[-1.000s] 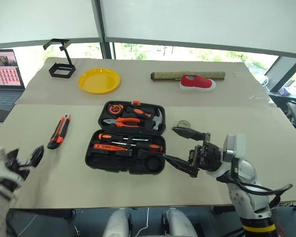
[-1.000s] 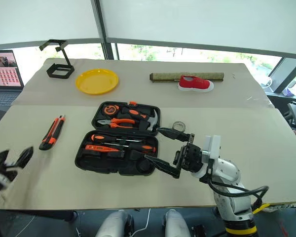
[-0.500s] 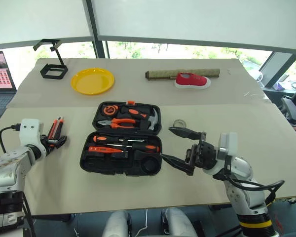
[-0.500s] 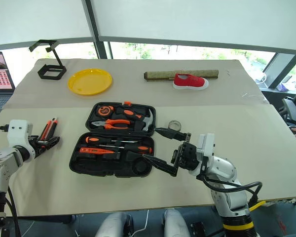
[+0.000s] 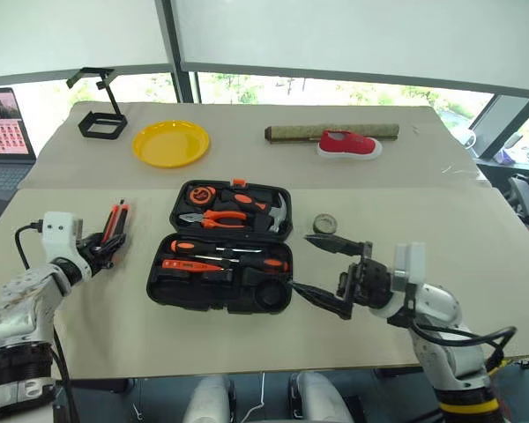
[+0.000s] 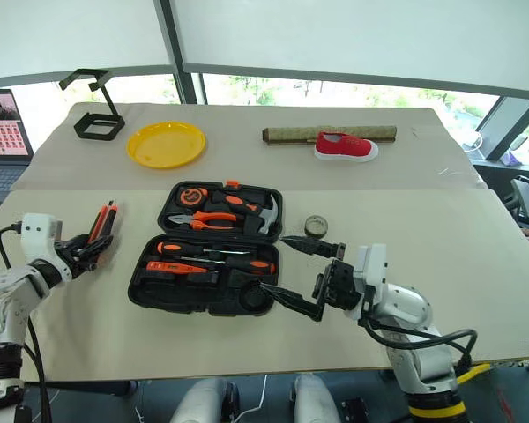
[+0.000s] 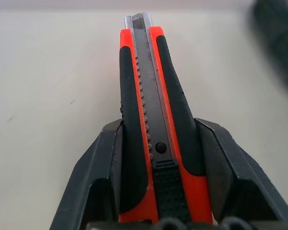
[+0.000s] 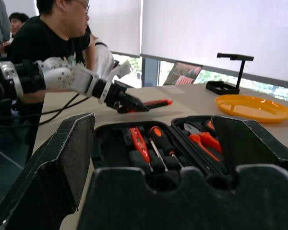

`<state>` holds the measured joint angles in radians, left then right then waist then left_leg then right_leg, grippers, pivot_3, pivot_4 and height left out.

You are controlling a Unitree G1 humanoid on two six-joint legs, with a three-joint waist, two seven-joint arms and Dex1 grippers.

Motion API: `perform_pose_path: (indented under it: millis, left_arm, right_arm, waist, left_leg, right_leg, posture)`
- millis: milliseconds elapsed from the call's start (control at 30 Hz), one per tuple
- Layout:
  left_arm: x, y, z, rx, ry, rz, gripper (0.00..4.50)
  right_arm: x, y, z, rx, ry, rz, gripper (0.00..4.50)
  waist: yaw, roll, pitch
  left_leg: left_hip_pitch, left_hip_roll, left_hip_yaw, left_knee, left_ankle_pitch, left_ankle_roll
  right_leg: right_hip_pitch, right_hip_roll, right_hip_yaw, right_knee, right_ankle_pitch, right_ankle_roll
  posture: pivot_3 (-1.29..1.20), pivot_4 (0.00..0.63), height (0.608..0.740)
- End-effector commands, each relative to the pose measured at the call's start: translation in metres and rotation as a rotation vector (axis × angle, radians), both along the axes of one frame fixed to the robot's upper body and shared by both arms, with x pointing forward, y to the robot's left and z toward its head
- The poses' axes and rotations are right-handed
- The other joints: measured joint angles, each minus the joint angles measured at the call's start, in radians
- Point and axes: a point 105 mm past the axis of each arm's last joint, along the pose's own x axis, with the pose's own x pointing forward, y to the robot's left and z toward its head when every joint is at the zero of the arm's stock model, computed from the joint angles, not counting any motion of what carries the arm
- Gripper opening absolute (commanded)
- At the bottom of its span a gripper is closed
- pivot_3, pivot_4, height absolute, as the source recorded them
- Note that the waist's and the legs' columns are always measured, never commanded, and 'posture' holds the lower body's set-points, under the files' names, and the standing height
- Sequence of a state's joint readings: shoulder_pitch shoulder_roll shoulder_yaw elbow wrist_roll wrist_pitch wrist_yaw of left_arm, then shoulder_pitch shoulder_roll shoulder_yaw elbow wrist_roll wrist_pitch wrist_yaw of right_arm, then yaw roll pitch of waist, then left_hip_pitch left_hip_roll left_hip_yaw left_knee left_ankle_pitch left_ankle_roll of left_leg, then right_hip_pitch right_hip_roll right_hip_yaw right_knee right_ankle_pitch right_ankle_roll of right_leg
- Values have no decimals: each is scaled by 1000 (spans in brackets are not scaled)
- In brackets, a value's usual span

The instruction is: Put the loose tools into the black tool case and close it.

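Observation:
Next, my left gripper lets go of the utility knife in the slot along the near edge of the black tool case (image 5: 208, 298).
My left gripper (image 5: 104, 248) is shut on the near end of the orange-and-black utility knife (image 5: 116, 222), left of the black tool case (image 5: 194, 300). The left wrist view shows both fingers (image 7: 103, 158) pressed against the sides of the knife (image 7: 149, 110). The case lies open in mid-table. Screwdrivers (image 5: 222, 250) lie in its near half, and pliers, a hammer and a tape measure fill the far half. A small dark roll of tape (image 5: 324, 224) lies on the table just right of the case. My right gripper (image 5: 301, 263) stands open at the case's right edge, holding nothing.
At the back of the table stand a yellow plate (image 5: 171, 143), a black wire stand (image 5: 101, 123), a red shoe (image 5: 348, 144) and a cardboard tube (image 5: 291, 134). A laptop (image 5: 4, 132) sits at the far left. A person (image 8: 53, 28) shows beyond the table's left side.
My left arm has reached forward from the table's near edge to the utility knife, and its fingers have shut on it. The right gripper has stayed open by the case. The camera has shifted.

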<state>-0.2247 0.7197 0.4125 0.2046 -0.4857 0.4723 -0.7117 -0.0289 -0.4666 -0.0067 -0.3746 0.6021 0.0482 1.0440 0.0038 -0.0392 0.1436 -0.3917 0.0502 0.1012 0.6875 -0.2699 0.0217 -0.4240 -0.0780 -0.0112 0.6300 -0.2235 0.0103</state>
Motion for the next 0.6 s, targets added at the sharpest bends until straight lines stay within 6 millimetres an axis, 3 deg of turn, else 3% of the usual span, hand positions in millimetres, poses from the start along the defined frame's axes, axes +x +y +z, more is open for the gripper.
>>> perform_pose_path:
  millis: [33,167,400,600]
  left_arm:
    - [-15,-27,55,148,-194,-302,1758]
    - [-38,-69,62,360,-255,-675,1758]
    - [-89,-104,15,562,-95,-1182,1758]
    - [-74,-113,-3,691,-63,-1229,1758]
  right_arm:
    - [-9,-14,18,-25,-47,11,4500]
    - [-25,-22,13,-129,8,78,4500]
    - [-34,-14,16,-177,72,121,4500]
    - [-40,1,11,-179,115,131,4500]
  waist:
    - [0,0,0]
    - [6,1,1]
    - [1,2,1]
    - [15,2,1]
  left_leg:
    - [0,0,0,0,0,0]
    - [1,0,1,0,0,0]
    - [2,1,4,-1,-1,1]
    - [1,0,8,-1,0,1]
  right_leg:
    - [0,0,0,0,0,0]
    - [1,0,0,-1,0,0]
    - [0,1,2,-1,-2,-2]
    - [0,1,1,-1,-3,-1]
  posture:
    - [0,150,740]
    - [0,150,740]
    - [0,150,740]
    - [0,150,740]
